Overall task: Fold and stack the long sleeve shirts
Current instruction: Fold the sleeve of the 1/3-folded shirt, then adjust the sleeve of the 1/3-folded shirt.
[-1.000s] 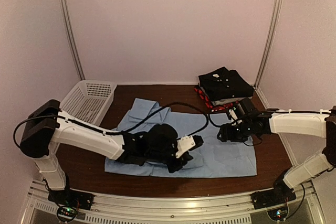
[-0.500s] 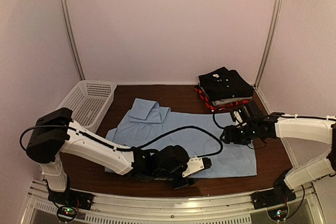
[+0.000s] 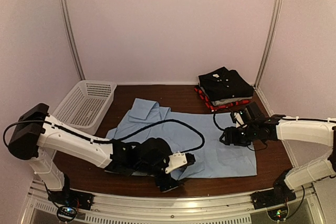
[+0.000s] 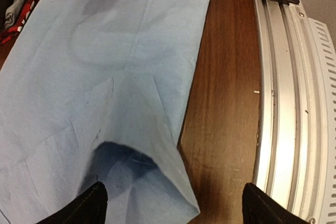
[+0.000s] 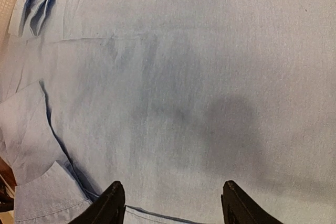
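Observation:
The sleeve's end bunches in a raised fold at the shirt's near edge; next my left gripper pulls it straight by its loose rim (image 4: 170,174).
A light blue long sleeve shirt (image 3: 210,140) lies spread flat on the brown table (image 3: 273,153). My left gripper (image 3: 185,160) hangs open low over the shirt's near hem. In the left wrist view its fingertips (image 4: 95,204) straddle a raised fold of blue cloth (image 4: 142,182) without gripping it. My right gripper (image 3: 226,136) hovers open above the shirt's right part. The right wrist view shows smooth blue fabric (image 5: 173,77) below it, the collar (image 5: 39,3) far left and a cuff (image 5: 47,198) near left. Folded black, grey and red-plaid shirts (image 3: 224,86) are stacked at the back right.
A white mesh basket (image 3: 86,103) stands at the back left of the table. A metal rail (image 4: 294,103) runs along the table's near edge, close to my left gripper. Bare wood (image 4: 226,103) lies between the hem and the rail.
My left gripper has opened and let go of the blue cloth. It swung out to the near hem, then drew back a little to the left. The right arm has barely moved.

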